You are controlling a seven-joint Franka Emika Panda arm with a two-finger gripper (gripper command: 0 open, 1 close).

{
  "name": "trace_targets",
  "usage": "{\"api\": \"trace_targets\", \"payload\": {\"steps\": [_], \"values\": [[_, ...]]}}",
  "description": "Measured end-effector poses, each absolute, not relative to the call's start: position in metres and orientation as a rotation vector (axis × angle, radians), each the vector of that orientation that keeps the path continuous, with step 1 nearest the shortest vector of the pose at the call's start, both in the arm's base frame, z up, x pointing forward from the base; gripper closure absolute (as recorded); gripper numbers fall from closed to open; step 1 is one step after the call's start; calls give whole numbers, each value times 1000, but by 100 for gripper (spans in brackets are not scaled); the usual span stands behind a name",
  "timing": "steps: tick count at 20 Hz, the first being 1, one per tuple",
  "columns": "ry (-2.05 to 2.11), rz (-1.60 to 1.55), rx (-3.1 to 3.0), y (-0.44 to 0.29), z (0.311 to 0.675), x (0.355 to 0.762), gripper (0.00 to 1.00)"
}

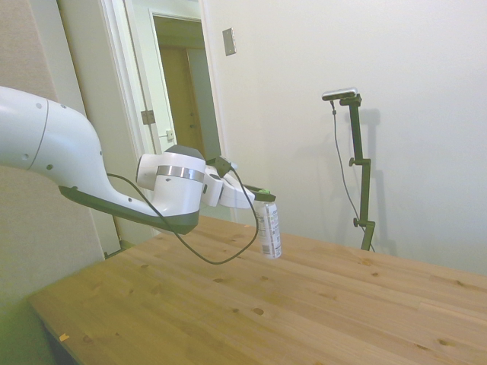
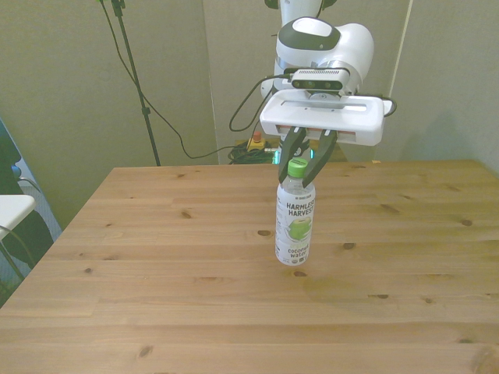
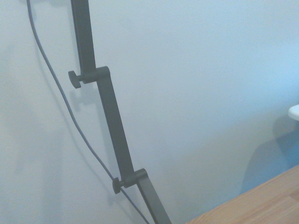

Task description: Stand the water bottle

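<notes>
The robot's gripper should stand the water bottle on the bare wood [image 2: 267, 333] toward the table edge opposite the robot's arm and let go.
The water bottle [image 2: 296, 222] is clear plastic with a green cap and a white label, and it is held above the wooden table [image 2: 156, 257]. My gripper [image 2: 299, 165] reaches in level from behind and is shut on the bottle's cap and neck. In the side view the water bottle [image 1: 268, 228] hangs from the gripper [image 1: 264, 196], slightly tilted, with its base well above the table top. The base does not touch the wood. The wrist view shows no bottle, only a wall, a black jointed stand with its cable and a corner of the table [image 3: 261, 205].
The table [image 1: 304, 304] carries nothing. A white object [image 2: 12, 210] stands off the table at the front view's left edge. Cables [image 2: 249, 148] lie on the floor behind the far edge. An open doorway [image 1: 183, 91] lies behind the arm in the side view.
</notes>
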State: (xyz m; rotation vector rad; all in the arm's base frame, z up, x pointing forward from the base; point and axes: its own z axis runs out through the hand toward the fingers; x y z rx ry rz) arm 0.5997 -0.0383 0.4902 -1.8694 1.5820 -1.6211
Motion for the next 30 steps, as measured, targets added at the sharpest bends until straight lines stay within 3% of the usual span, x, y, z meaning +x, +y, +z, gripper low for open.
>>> {"api": "trace_targets", "payload": {"steps": [17,26,27,30], "values": [[1632,-1655,-1880,-79,440,677,100],[1644,-1652,-1874,-89,426,694,100],[1643,-1652,-1875,-89,426,695,0],[1639,-1651,-1878,-88,425,694,0]]}}
